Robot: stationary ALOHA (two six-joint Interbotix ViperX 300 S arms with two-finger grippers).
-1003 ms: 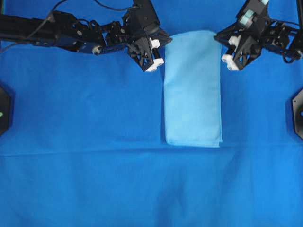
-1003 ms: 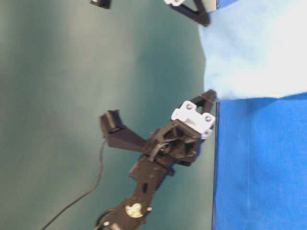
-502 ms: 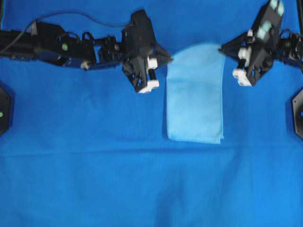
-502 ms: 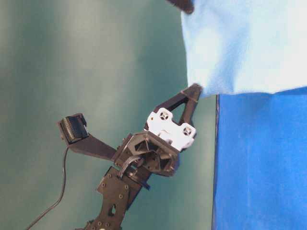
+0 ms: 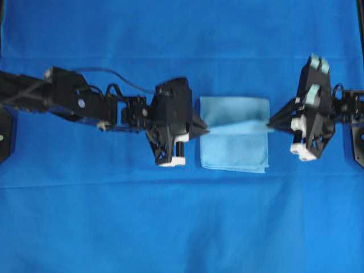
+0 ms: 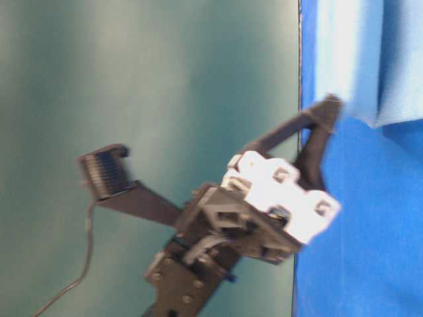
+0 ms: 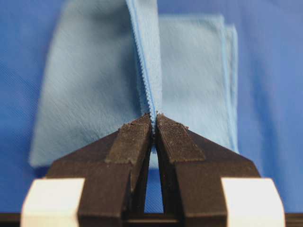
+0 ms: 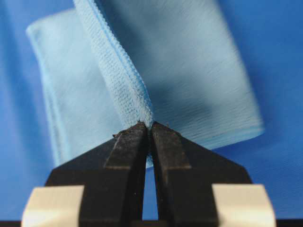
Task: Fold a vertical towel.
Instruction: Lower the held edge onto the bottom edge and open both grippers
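Observation:
The towel's held corner, now in the gripper's pads, will be let go by my left gripper just inside the lower layer's bottom corner [image 5: 202, 159] [image 7: 218, 144] that is nearest that gripper.
The towel [image 5: 234, 149] is a light sky-blue cloth lying doubled over on the dark blue table sheet [image 5: 182, 227], its upper layer held up in a ridge across the middle. My left gripper [image 5: 206, 129] is shut on the towel's left corner, and the stitched hem [image 7: 150, 71] runs out from between its pads. At the opposite side my right gripper [image 5: 270, 126] is shut on the right corner, with the hem [image 8: 124, 71] rising from its tips. The left wrist view shows the lower layer of the towel [image 7: 90, 94] flat beneath. In the table-level view the towel [image 6: 350, 59] hangs just off a gripper's tip.
Black arm bases sit at the left edge [image 5: 4, 133] and the right edge [image 5: 358, 142]. A cable [image 5: 114, 77] loops above the left arm. A creased fold line crosses the sheet just below the towel [image 5: 114, 182]. A green wall [image 6: 132, 79] fills the table-level background.
Both grippers have carried the towel's far edge toward the near side, over the lower half. The towel's visible length has shrunk to about half.

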